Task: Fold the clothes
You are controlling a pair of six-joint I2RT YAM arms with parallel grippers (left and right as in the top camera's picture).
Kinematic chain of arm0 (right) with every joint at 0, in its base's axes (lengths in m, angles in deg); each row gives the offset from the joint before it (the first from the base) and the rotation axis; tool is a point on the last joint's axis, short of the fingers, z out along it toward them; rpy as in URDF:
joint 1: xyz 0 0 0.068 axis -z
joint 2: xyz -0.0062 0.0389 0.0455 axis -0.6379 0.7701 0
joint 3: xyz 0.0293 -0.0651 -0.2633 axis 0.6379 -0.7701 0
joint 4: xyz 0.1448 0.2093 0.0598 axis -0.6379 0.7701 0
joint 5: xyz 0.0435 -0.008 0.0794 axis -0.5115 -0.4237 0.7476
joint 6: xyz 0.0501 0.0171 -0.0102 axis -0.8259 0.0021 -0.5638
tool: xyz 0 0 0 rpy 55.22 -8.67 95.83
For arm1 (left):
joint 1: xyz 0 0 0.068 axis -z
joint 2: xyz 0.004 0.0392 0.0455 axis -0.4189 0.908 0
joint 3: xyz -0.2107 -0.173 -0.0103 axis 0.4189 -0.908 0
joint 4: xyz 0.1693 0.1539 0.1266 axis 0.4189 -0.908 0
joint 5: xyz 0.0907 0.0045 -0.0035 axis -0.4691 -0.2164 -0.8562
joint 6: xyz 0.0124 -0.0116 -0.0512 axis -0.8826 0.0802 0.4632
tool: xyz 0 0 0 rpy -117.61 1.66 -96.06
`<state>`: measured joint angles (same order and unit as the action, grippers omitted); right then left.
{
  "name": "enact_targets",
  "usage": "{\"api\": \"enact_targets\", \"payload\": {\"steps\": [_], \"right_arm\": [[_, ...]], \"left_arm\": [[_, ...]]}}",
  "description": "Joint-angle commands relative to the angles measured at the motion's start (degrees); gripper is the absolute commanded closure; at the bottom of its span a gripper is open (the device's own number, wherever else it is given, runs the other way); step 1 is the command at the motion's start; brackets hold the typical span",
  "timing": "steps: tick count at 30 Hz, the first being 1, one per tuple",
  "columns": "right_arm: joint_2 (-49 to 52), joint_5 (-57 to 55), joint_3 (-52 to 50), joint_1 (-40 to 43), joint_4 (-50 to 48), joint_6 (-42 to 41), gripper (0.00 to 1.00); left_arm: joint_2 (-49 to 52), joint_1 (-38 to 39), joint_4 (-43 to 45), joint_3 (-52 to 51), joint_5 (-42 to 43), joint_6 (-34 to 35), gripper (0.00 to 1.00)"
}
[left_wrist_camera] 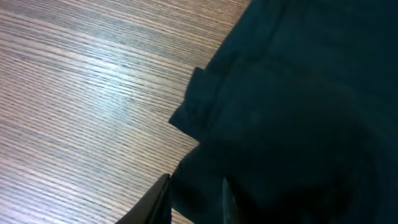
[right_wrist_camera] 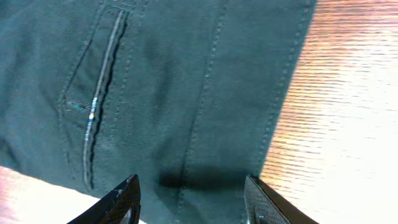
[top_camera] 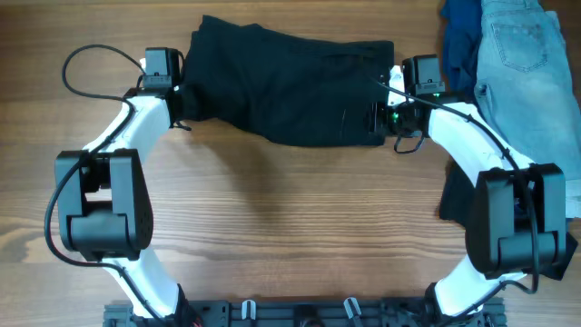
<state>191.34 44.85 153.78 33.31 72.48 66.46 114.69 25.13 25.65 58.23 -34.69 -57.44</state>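
The side edge of the black shorts is crumpled next to my left gripper, so I need to open that gripper, grab the shorts' bunched fold farther in and pull [left_wrist_camera: 219, 158] the side edge straight.
The black shorts [top_camera: 290, 82] lie folded and flat at the far middle of the table, with a pocket slit showing in the right wrist view [right_wrist_camera: 99, 93]. My left gripper [top_camera: 186, 104] is at their left edge; in the left wrist view its fingers [left_wrist_camera: 193, 196] are open around a bunched fold of the black fabric [left_wrist_camera: 298, 93]. My right gripper [top_camera: 386, 113] is at the shorts' right edge, with its fingers [right_wrist_camera: 193, 199] partly open just above the cloth [right_wrist_camera: 186, 81] and holding nothing.
Light-blue denim shorts [top_camera: 526, 64] and a dark blue garment [top_camera: 460, 36] lie at the far right corner. A dark piece of cloth [top_camera: 454, 195] shows beside the right arm. Bare wooden tabletop [top_camera: 290, 218] lies in front of the shorts.
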Motion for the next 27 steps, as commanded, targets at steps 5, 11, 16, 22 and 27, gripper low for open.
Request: {"api": "enact_targets", "payload": {"steps": [5,11,16,22,27], "right_arm": [[0.87,-3.21,-0.48,0.07,0.15,-0.07,0.44],[0.96,-4.0,-0.48,0.07,0.85,-0.09,0.44],[0.98,-4.0,-0.7,0.07,0.96,-0.09,0.5],[1.05,-4.02,-0.74,0.07,0.92,-0.09,0.8],[1.05,-5.95,-0.74,1.22,0.87,-0.04,0.86]], "left_arm": [[1.25,-0.2,-0.02,-0.15,1.57,0.11,0.89],[2.75,-0.2,-0.04,-0.15,1.57,0.11,0.89],[3.76,-0.2,-0.02,-0.15,1.55,0.09,0.95],[3.8,-0.22,-0.02,-0.15,-0.59,0.07,0.96],[3.78,-0.26,-0.04,-0.15,-8.24,-0.61,0.96]]}}
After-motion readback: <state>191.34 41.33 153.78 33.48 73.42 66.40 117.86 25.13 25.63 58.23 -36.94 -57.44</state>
